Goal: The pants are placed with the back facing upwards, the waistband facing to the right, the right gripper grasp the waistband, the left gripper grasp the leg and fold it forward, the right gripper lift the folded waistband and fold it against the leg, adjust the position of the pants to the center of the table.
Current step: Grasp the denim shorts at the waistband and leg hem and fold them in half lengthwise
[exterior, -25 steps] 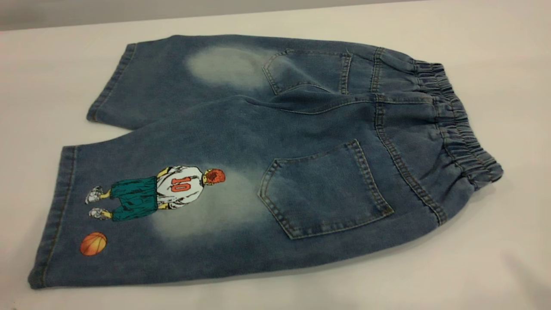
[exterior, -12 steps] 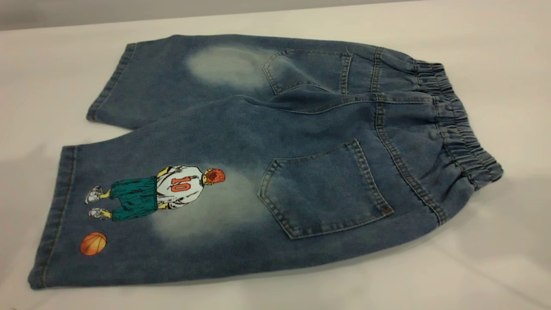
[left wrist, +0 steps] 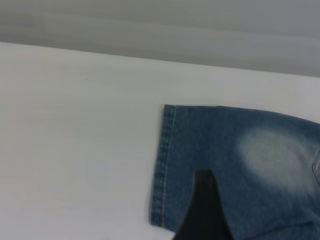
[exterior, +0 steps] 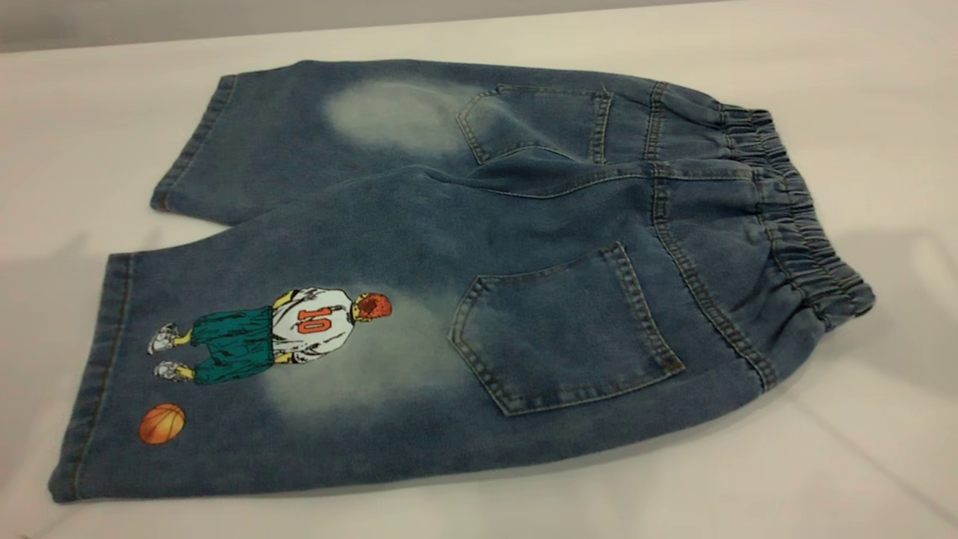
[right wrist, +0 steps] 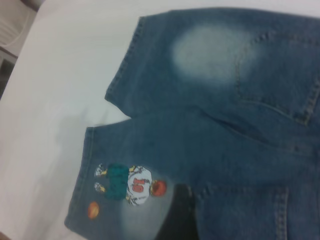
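My right gripper should grab the pants by the near end of the waistband [exterior: 831,297], on the side of the leg with the player print.
The pants [exterior: 479,277] lie flat on the table [exterior: 823,90], back pockets up. The gathered waistband [exterior: 804,224] is at the right. The leg with the number 10 player print [exterior: 247,352] is the near one, and the plain leg [exterior: 314,135] lies behind it. Neither gripper appears in the exterior view. My left gripper [left wrist: 202,215] shows only as a dark shape above the plain leg's hem [left wrist: 165,165]. In the right wrist view my right gripper [right wrist: 175,215] is a dark shape over the seat, beside the print [right wrist: 127,185]. Neither touches the denim.
White cloth surrounds the pants on all sides, with the table's far edge [exterior: 150,41] behind them. Soft shadows lie on the cloth at the left [exterior: 45,284] and at the right beyond the waistband [exterior: 905,262].
The pants have not moved. Shadows have spread across the cloth at the left and right sides.
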